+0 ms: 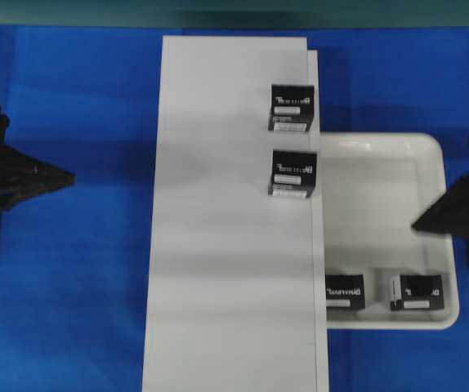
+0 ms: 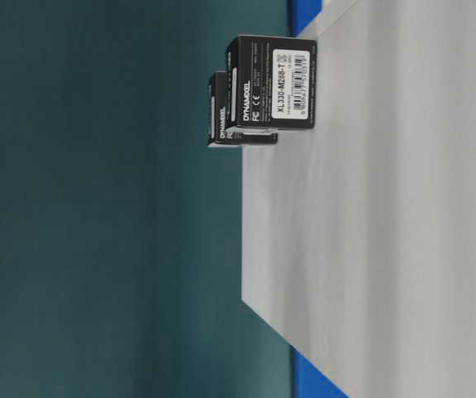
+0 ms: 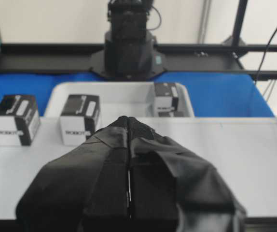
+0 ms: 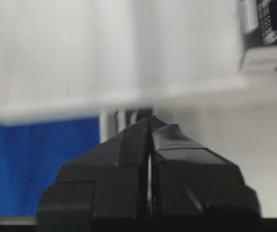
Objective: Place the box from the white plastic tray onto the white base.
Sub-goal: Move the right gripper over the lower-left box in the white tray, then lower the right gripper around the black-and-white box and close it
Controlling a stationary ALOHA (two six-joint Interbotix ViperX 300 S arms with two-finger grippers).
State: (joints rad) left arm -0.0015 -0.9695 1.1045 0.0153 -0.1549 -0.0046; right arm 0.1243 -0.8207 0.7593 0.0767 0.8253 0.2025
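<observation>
Next, I close my right gripper on the sides of the black box point(image 1: 346, 291) point(image 4: 139, 115) next to the edge of the white base, in the near end of the white plastic tray.
Two black boxes point(image 1: 345, 291) point(image 1: 417, 291) stand in the near end of the white plastic tray point(image 1: 373, 220); the white base's edge covers part of the left one. On the white base point(image 1: 226, 245), two alike boxes point(image 1: 292, 108) point(image 1: 292, 172) stand along its right edge. My right gripper point(image 1: 416, 226) hangs over the tray's right side, shut and holding nothing, its jaws pressed together in the right wrist view point(image 4: 150, 118). A blurred box point(image 4: 266, 34) shows there at upper right. My left gripper point(image 1: 71, 175) rests left of the base, shut and empty point(image 3: 129, 118).
Blue cloth point(image 1: 71, 310) covers the table around the base and tray. The base's right edge overlaps the tray's left side. A teal wall point(image 2: 97, 207) backs the scene. The right arm's black mount point(image 3: 129, 48) stands beyond the tray.
</observation>
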